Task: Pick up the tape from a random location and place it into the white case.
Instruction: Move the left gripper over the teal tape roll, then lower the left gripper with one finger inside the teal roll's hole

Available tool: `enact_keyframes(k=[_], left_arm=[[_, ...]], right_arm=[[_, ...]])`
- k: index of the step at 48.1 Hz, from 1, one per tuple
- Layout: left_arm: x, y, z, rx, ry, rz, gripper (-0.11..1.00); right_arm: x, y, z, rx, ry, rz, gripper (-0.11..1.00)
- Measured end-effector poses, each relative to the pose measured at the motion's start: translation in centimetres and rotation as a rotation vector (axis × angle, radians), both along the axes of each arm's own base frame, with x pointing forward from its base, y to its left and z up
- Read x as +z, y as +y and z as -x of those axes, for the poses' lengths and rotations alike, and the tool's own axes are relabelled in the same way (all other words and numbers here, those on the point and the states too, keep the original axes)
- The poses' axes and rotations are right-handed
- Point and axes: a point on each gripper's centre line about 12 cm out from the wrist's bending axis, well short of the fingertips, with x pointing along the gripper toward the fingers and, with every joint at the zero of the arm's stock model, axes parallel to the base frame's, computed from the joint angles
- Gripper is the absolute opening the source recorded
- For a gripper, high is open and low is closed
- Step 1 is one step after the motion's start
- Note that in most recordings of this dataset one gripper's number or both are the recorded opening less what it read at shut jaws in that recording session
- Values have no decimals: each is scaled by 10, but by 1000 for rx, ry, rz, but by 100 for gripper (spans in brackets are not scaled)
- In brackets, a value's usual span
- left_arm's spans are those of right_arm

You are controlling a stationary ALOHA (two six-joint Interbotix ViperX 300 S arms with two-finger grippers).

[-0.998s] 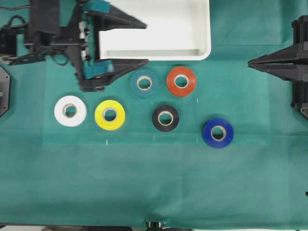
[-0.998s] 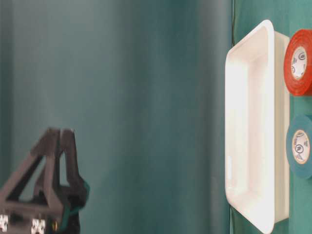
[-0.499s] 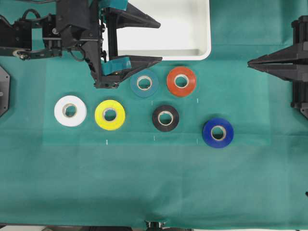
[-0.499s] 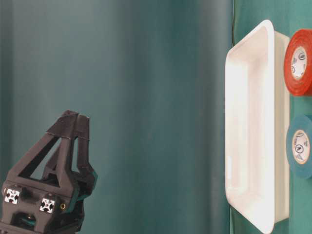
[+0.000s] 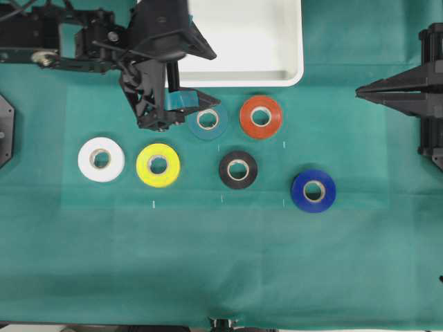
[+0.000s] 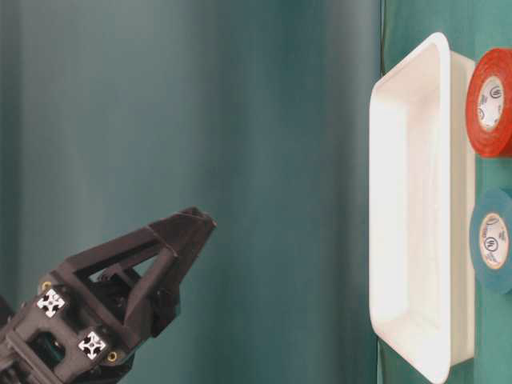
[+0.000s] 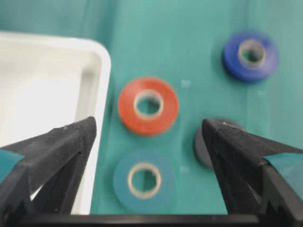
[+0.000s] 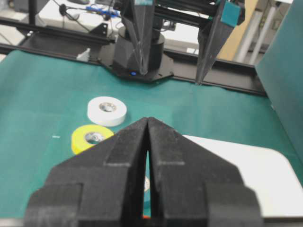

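Note:
My left gripper closes next on the teal tape's side (image 5: 206,133) (image 7: 166,182) facing away from the white case, keeping one finger inside the tape's hole.
The teal tape (image 5: 208,120) lies flat on the green cloth just in front of the white case (image 5: 277,41). My left gripper (image 5: 217,78) is open and empty, hovering above the case's front edge and just left of the tape. In the left wrist view the tape (image 7: 144,181) sits low between the wide-open fingers (image 7: 71,142), with the case (image 7: 47,94) at the left. The tape (image 6: 492,240) and the case (image 6: 416,208) also show in the table-level view. My right gripper (image 5: 358,90) is shut and empty at the far right.
A red roll (image 5: 261,117) lies just to the tape's right. A black roll (image 5: 238,169), a royal blue roll (image 5: 313,191), a yellow roll (image 5: 158,165) and a white roll (image 5: 101,159) lie on the cloth in front.
My left gripper has moved right toward the teal tape and tilted over, its fingers now pointing down past the case's front edge. The right arm and the rolls have not moved.

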Motion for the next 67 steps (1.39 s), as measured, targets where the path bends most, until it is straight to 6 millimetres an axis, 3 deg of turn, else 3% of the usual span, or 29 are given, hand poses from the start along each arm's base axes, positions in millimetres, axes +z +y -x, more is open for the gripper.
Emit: enact_keyframes(k=[19,58,67], left_arm=[[5,1,-10,-5,262,18,100],[7,1,-11,-7,271,18,100],[-2,-2,-11,-14,263,15,100]], right_arm=[[-1,0,0,0,5,-2,0],[-2,0,-1,0,12,-2,0],[-2,0,-1,0,12,-2,0]])
